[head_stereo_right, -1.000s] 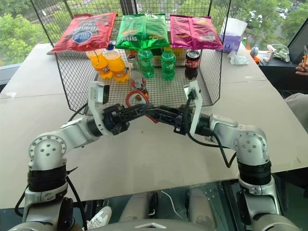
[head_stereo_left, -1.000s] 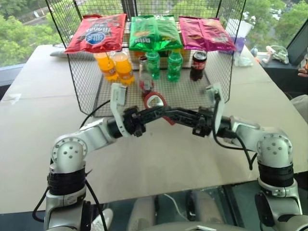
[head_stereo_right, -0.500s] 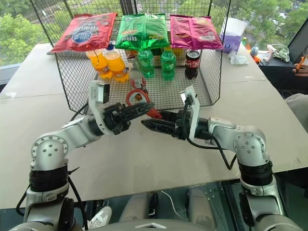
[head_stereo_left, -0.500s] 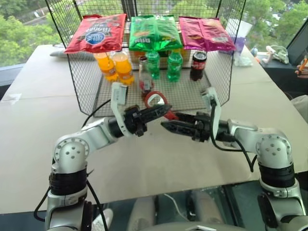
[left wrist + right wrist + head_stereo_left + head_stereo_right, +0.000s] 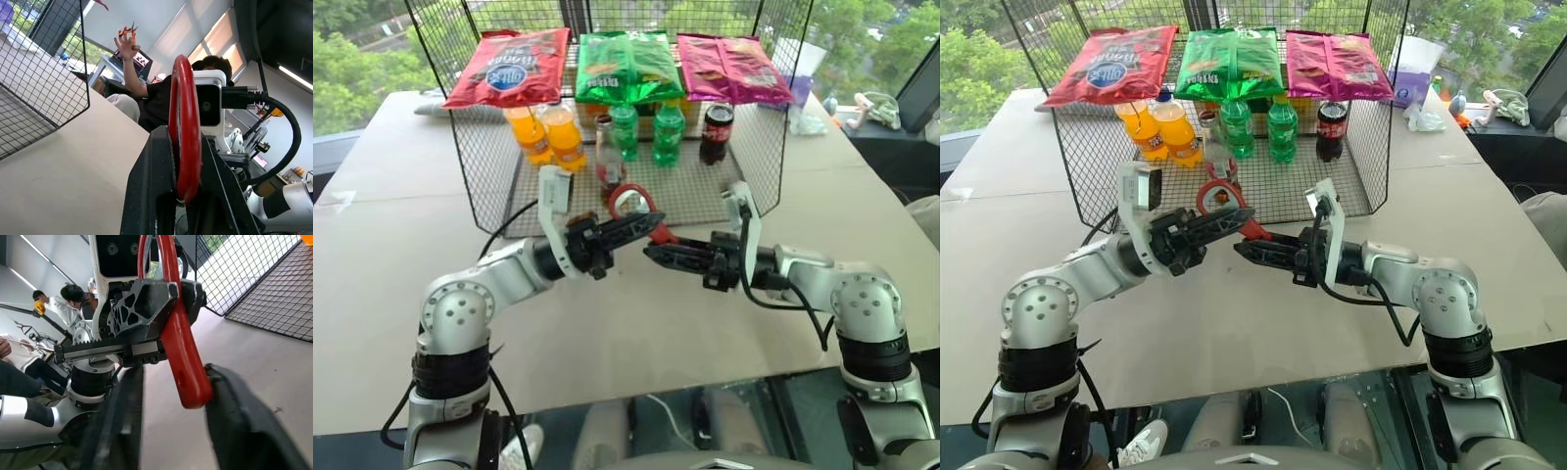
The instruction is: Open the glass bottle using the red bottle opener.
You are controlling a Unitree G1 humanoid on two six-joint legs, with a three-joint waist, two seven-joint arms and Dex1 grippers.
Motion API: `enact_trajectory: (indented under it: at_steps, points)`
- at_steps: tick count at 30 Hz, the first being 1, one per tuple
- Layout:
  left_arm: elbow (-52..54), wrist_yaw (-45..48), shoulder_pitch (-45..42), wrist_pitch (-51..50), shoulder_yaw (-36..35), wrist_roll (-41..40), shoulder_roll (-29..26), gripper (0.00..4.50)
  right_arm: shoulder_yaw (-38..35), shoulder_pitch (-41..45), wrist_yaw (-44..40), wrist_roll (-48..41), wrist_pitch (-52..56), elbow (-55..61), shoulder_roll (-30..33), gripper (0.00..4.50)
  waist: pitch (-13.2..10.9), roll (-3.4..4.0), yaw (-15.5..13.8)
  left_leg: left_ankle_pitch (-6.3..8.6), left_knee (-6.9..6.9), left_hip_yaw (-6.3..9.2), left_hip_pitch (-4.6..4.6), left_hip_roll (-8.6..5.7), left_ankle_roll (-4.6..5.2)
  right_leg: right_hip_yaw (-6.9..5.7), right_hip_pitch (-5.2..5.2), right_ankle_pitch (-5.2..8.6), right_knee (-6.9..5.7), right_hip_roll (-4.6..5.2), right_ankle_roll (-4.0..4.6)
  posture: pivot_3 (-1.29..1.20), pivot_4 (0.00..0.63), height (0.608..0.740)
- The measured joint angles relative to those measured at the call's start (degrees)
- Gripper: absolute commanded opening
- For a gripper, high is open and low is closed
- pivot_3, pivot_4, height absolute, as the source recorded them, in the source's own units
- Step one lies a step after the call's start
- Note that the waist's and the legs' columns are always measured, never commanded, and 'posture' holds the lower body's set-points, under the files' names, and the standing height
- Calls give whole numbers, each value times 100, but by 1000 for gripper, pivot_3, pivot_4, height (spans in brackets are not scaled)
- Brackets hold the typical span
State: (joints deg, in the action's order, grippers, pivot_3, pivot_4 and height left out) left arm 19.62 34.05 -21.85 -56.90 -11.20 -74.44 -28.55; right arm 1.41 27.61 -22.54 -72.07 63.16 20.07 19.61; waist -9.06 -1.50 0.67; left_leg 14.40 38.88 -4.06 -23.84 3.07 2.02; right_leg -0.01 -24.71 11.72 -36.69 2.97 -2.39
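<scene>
Only the red bottle opener's handle end sits at my right gripper's fingers, so my left gripper will regrip at the bottle opener's ring (image 5: 648, 201) and seat the handle deeper.
The red bottle opener (image 5: 633, 203) hangs over the table in front of the basket, ring head up, with my left gripper (image 5: 651, 223) shut on it just under the ring. Its handle (image 5: 182, 352) slants down between the fingers of my right gripper (image 5: 651, 254), which points left at it. One right finger (image 5: 234, 421) touches the handle's end; a gap shows by the other, so these jaws stand open. The glass bottle (image 5: 606, 149), with its red-and-white label, stands upright in the basket beyond both grippers.
The black wire basket (image 5: 487, 186) holds two orange bottles (image 5: 548, 135), two green bottles (image 5: 646, 132) and a dark cola bottle (image 5: 717, 130), with chip bags (image 5: 628, 65) behind. Tan table (image 5: 401, 245) lies all around. People (image 5: 134, 73) show in the wrist views' background.
My right gripper's jaws spread wide half a second ago and have since narrowed around the bottle opener's handle. The left gripper has kept its hold and place.
</scene>
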Motion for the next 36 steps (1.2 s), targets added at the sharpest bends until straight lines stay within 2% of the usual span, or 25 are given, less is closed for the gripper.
enact_trajectory:
  at_steps: [1, 10, 15, 23, 27, 28, 32, 36]
  points:
    - [-3, 48, 21, 17, -24, -26, -6, 0, -6, 0, -73, -59, 1, 0, -2, 18, -1, 1, 2, 0, 0, 0, -1, 0, 0, 1, -3, 0, 0, 0, 0, 0, 150, 740]
    - [0, 189, 121, 123, -12, -118, -52, 0, -4, 24, -120, -200, 52, 1, 16, 18, -1, 1, 1, 0, -2, 0, -1, 0, 0, 1, -3, 0, 1, 0, 0, 0, 150, 740]
    - [-5, 85, 136, 118, 10, -48, -99, 1983, 5, 74, -58, -194, 53, 6, 39, 0, -1, 1, 1, 0, -3, 1, -2, 0, 0, 2, -4, 0, 1, 0, 0, 0, 150, 740]
    - [-66, -105, 109, 190, -65, -11, -93, 1983, 1, 90, 9, -195, 44, 7, 41, 0, -2, 1, 2, 0, -9, 1, -2, 0, 0, 2, -5, 0, 5, 1, 0, 0, 150, 740]
    - [-117, -114, 83, 194, -167, -248, -87, 302, -13, 90, 43, -214, 25, 2, 39, 0, -2, 1, -1, 0, -10, 2, -2, 1, 0, 2, -5, 0, 8, 1, 0, 0, 150, 740]
    - [-118, -83, 70, 192, -170, -358, -76, 22, -34, 90, 23, -252, 10, 2, 37, 0, -2, 0, -2, 0, -11, 2, -3, 1, 0, 2, -5, 0, 10, 1, 0, 0, 150, 740]
    - [-138, -82, 21, 184, -177, -552, -67, 22, -81, 90, -73, -319, -26, 2, 37, 0, -2, 0, 3, 0, -15, 1, -3, 0, 0, 2, -5, 0, 12, 1, 0, 0, 150, 740]
    - [-142, -204, -4, 190, -179, -567, -83, 0, -62, 90, -65, -231, -73, -2, 48, 1680, -2, 0, 2, 0, -18, 1, -3, 0, 0, 2, -6, 0, 14, 0, 0, 0, 150, 740]
